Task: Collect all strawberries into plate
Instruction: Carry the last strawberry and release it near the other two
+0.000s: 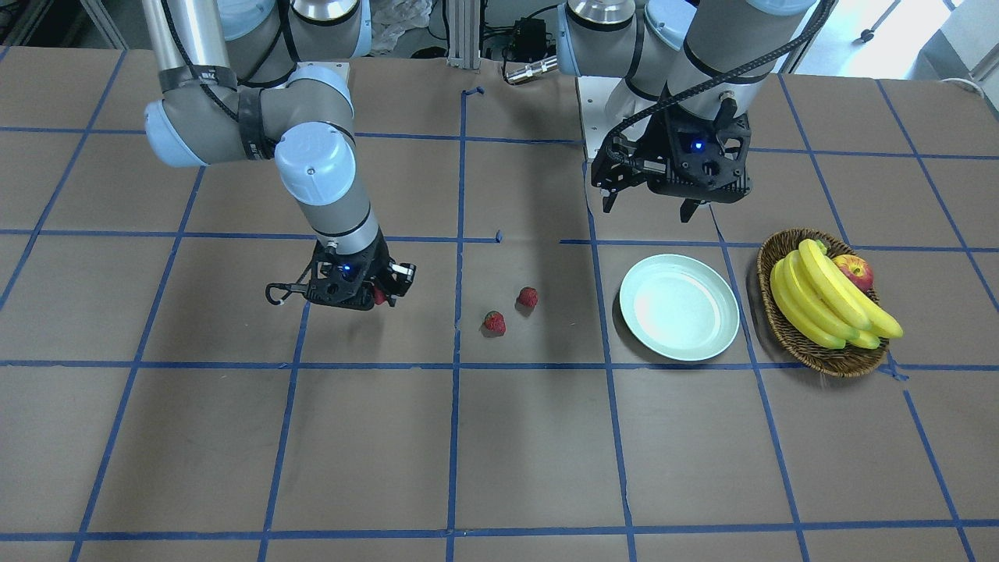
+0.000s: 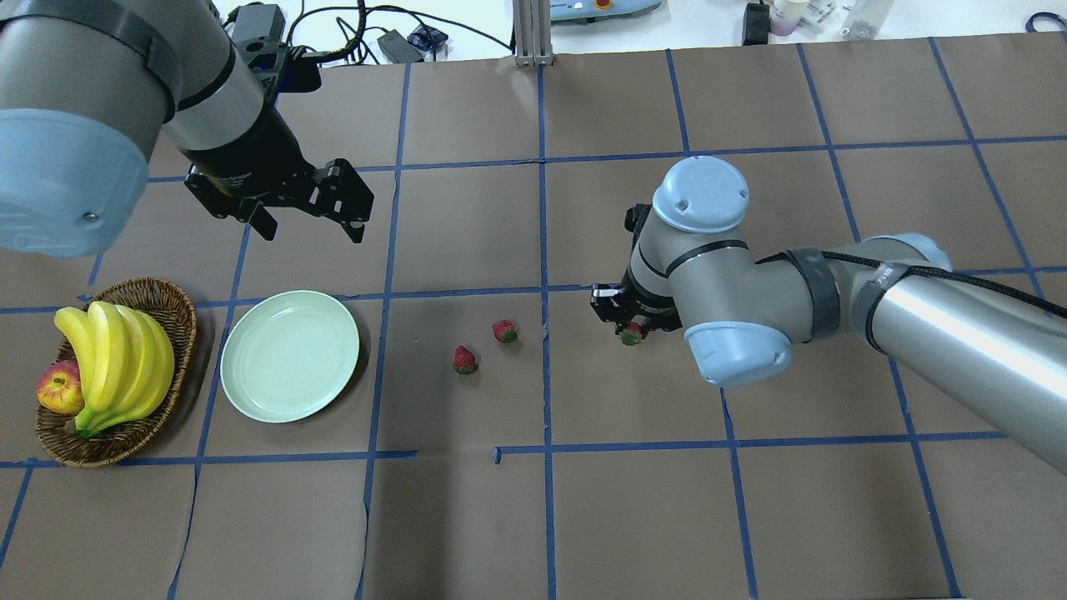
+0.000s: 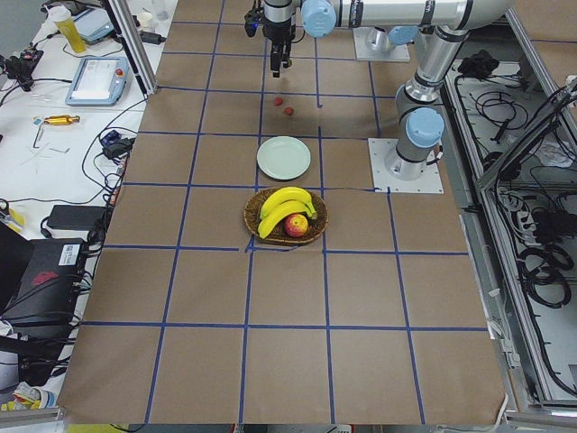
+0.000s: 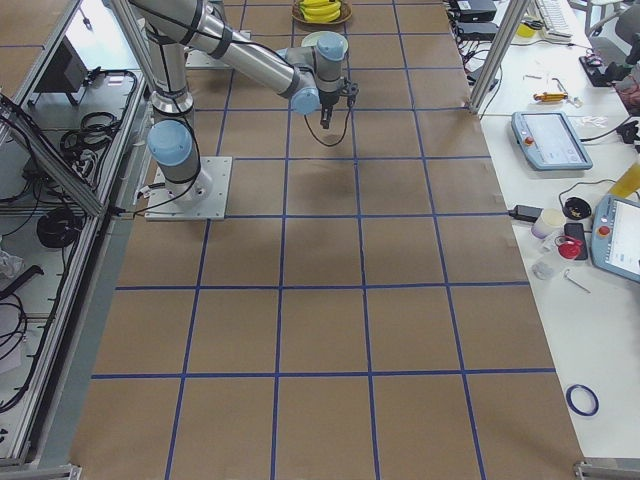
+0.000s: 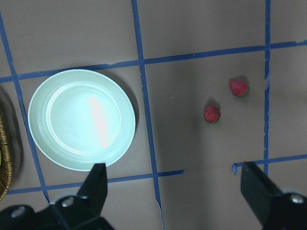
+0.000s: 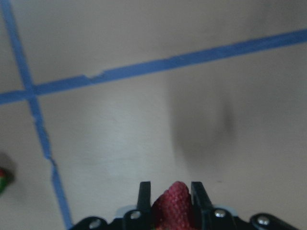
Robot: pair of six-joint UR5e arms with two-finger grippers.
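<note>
The robot's right gripper will release the strawberry on the bare table (image 1: 553, 329) between the plate and the other strawberries.
My right gripper (image 2: 631, 332) is shut on a strawberry (image 6: 172, 206), which also shows in the overhead view (image 2: 632, 334) and the front view (image 1: 379, 296), just above the table. Two more strawberries lie on the table: one (image 2: 464, 360) nearer the plate and one (image 2: 504, 331) beside it; both show in the left wrist view (image 5: 211, 114) (image 5: 238, 87). The pale mint-green plate (image 2: 289, 356) is empty. My left gripper (image 2: 310, 227) hangs open and empty above the table beyond the plate, its fingers (image 5: 96, 184) spread wide.
A brown wicker basket (image 2: 171, 308) with bananas (image 2: 117, 358) and an apple (image 2: 58, 390) stands beside the plate, to its right. Blue tape lines grid the brown table.
</note>
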